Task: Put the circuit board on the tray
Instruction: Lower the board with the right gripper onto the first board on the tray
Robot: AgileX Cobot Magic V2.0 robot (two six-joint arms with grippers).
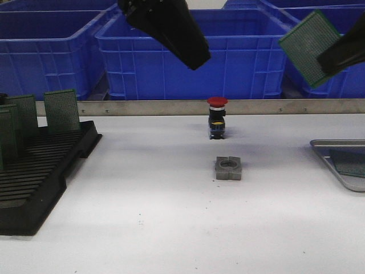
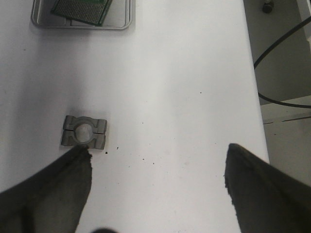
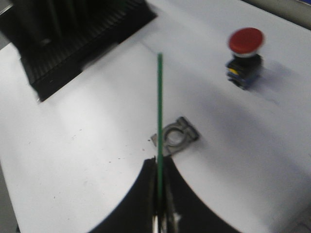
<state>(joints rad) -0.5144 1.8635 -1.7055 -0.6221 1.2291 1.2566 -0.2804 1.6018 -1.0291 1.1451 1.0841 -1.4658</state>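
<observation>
My right gripper will release the green circuit board on top of the board lying in the silver-grey tray (image 1: 345, 160).
My right gripper (image 1: 328, 60) is shut on a green circuit board (image 1: 308, 48) and holds it high in the air at the upper right; in the right wrist view the board (image 3: 159, 107) shows edge-on between the closed fingers (image 3: 146, 194). The silver-grey metal tray (image 1: 333, 162) lies at the table's right edge with a green board in it (image 1: 351, 165); it also shows in the left wrist view (image 2: 116, 22) with that board (image 2: 82, 8). My left gripper (image 2: 158, 158) is open and empty, raised high over the table's middle (image 1: 197, 57).
A black slotted rack (image 1: 40, 171) with several upright green boards (image 1: 61, 109) stands at the left. A red-capped push button (image 1: 217, 117) and a grey metal clamp block (image 1: 228, 168) sit mid-table. Blue plastic bins (image 1: 188, 63) line the back.
</observation>
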